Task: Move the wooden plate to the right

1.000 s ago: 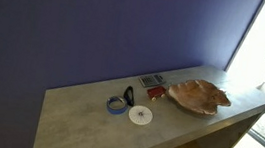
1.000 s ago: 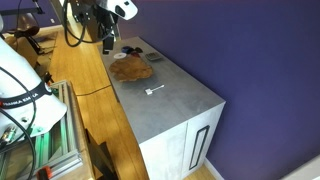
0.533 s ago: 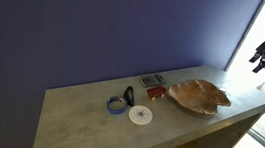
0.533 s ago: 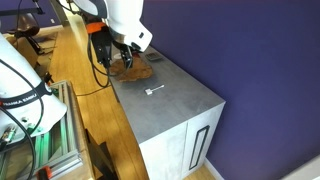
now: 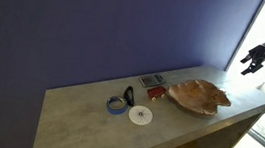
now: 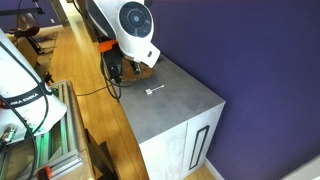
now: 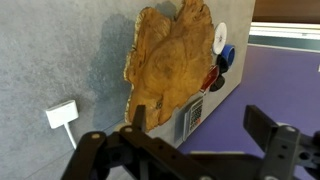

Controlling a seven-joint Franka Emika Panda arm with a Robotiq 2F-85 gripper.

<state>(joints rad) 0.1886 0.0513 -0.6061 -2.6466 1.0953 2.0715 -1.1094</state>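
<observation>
I will close my gripper on the wooden plate's rim point(image 5: 220, 92) point(image 7: 136, 117) at the end that faces the arm, farthest from the white disc.
The wooden plate point(image 5: 199, 96) is a large light-brown dish with a wavy rim. It lies on the grey table point(image 5: 86, 124) toward one end. In the wrist view the wooden plate point(image 7: 165, 60) fills the upper middle. My gripper point(image 5: 252, 64) hangs in the air over the table near its end, above the plate and not touching it. Its fingers are spread and empty in the wrist view point(image 7: 200, 128). In an exterior view the arm point(image 6: 135, 30) hides most of the plate.
A small calculator point(image 5: 153, 83), a blue tape ring point(image 5: 117, 104), a dark clip point(image 5: 129, 95) and a white disc point(image 5: 141, 114) lie beside the plate. A small white piece point(image 6: 153, 89) lies on the table; it also shows in the wrist view point(image 7: 62, 114).
The gripper has come down and toward the table's end. In the exterior view from the end, the arm has swung in front of the plate.
</observation>
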